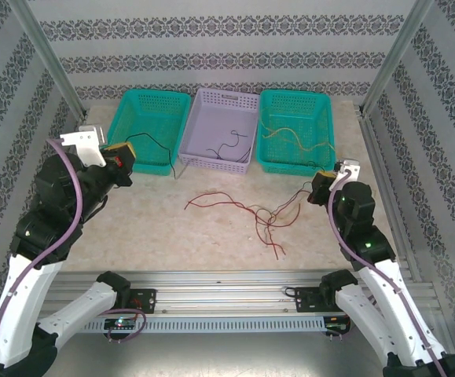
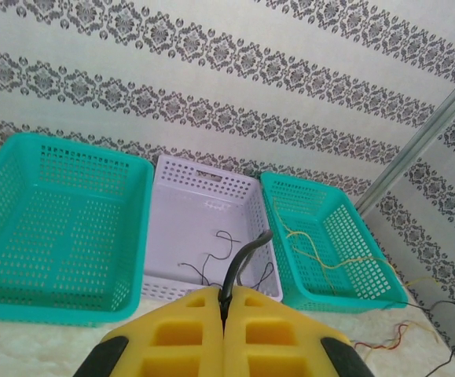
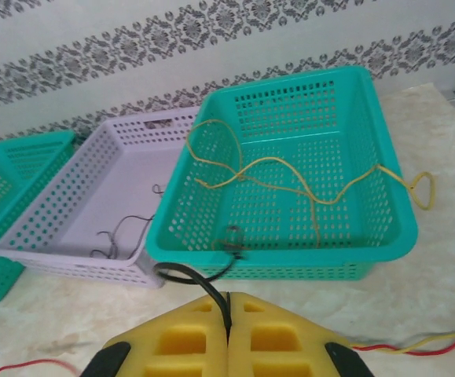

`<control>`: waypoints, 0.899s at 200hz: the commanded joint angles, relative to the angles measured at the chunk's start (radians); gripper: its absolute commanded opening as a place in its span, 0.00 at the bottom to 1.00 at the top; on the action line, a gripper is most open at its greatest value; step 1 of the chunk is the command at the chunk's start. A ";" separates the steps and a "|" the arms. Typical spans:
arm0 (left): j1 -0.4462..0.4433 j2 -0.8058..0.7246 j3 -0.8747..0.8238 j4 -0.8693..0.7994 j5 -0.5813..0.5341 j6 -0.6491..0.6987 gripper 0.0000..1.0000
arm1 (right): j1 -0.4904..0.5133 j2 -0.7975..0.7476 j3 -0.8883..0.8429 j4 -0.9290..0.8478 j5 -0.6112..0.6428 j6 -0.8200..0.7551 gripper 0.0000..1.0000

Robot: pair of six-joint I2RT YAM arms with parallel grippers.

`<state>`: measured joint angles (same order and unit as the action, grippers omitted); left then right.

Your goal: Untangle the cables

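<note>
My left gripper needs to let go of the black cable in the lavender basket [image 1: 241,139] [image 2: 238,245], close to that basket's side that faces the yellow cables.
My left gripper [image 1: 125,157] hangs near the front of the left teal basket [image 1: 144,114]. Its yellow fingers [image 2: 188,330] are shut on a dark cable [image 2: 243,263] that arcs up from the tips. My right gripper [image 1: 320,187] sits in front of the right teal basket [image 1: 290,106], shut on a black cable [image 3: 192,279] that loops left and then toward the basket's wall. A tangle of red cables [image 1: 266,214] lies on the table between the arms. Yellow cables [image 3: 290,165] lie in the right basket. Thin black cables [image 1: 231,145] lie in the lavender basket [image 1: 219,102].
The three baskets stand side by side along the back wall. Patterned walls and metal posts [image 1: 46,55] close in both sides. A metal rail [image 1: 227,283] runs along the near table edge. Red and yellow wire ends [image 3: 431,342] trail on the table to the right.
</note>
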<state>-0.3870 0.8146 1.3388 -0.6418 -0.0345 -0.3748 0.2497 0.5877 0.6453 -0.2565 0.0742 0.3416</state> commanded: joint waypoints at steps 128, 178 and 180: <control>-0.004 0.431 0.213 0.512 0.263 0.125 0.00 | 0.100 0.019 0.029 0.079 -0.266 0.030 0.00; 0.000 0.674 0.276 0.589 0.269 0.112 0.00 | 0.161 -0.026 0.075 0.021 -0.256 0.006 0.00; 0.000 0.685 0.279 0.590 0.270 0.112 0.00 | 0.163 -0.027 0.077 0.016 -0.256 0.004 0.00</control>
<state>-0.3862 1.4189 1.5536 -0.1482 0.2108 -0.2752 0.3878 0.5865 0.6746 -0.2218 -0.1738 0.3759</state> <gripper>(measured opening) 0.041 0.042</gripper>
